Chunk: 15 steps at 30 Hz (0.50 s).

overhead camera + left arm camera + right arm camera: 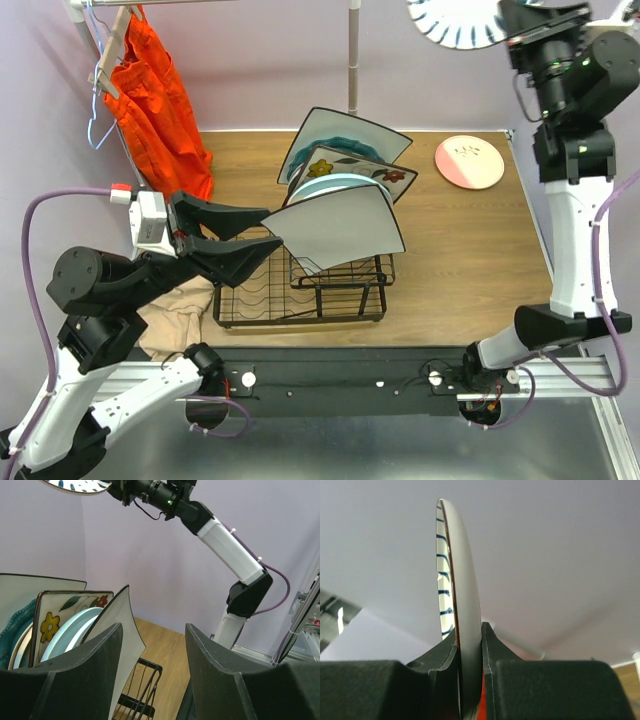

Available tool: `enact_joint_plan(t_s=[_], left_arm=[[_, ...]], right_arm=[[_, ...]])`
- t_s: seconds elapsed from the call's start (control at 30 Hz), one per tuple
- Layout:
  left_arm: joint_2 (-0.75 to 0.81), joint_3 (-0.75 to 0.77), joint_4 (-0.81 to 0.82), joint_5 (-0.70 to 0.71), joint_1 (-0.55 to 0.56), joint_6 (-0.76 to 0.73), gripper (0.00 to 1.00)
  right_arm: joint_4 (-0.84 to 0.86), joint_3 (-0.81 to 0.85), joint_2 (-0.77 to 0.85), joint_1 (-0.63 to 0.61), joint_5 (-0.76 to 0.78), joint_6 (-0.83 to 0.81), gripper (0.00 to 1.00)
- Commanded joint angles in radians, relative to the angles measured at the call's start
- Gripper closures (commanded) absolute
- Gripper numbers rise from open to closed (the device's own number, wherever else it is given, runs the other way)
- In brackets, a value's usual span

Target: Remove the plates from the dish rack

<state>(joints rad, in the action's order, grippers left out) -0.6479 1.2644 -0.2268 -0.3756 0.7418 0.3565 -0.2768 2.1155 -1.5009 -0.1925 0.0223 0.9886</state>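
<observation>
Next, my right gripper lets go of the blue-striped plate on the table (415,181), in between the flower-print plate and the cream-pink plate.
The black wire dish rack (250,300) stands mid-table with several plates upright in it. A white square plate (340,228) is at the front. Behind it are a mint round plate (335,183), a flower-print square plate (365,165) and a large pale square plate (350,128). My left gripper (272,228) is open at the white plate's left corner. In the left wrist view that plate (131,640) sits just behind the left finger (100,670), its corner poking into the gap. My right gripper (470,630) is shut on the rim of a white blue-striped plate (455,22), held high at the back right.
A cream-pink round plate (469,161) lies flat on the table at the back right. An orange garment (155,95) hangs at the back left, and a beige cloth (180,310) lies left of the rack. A metal pole (353,55) rises behind the rack.
</observation>
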Motion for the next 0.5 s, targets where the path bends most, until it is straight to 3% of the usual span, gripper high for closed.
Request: enact_joint_plan(t_s=[0.0,0.23,0.47], left_arm=[[0.021,0.010,-0.028,-0.006,0.004,0.015,0.38],[0.045,-0.029,-0.036,0.010,0.004,0.009,0.38],[0.042,-0.072,0.000,0.004,0.005,0.013,0.38]], right_arm=[[0.191,-0.017,-0.018,0.221,-0.160,0.258,0.99],[0.263,-0.262,0.059,0.479,-0.205,0.297,0.99],[0.326,-0.506,0.085,0.512,-0.261,0.252,0.99]])
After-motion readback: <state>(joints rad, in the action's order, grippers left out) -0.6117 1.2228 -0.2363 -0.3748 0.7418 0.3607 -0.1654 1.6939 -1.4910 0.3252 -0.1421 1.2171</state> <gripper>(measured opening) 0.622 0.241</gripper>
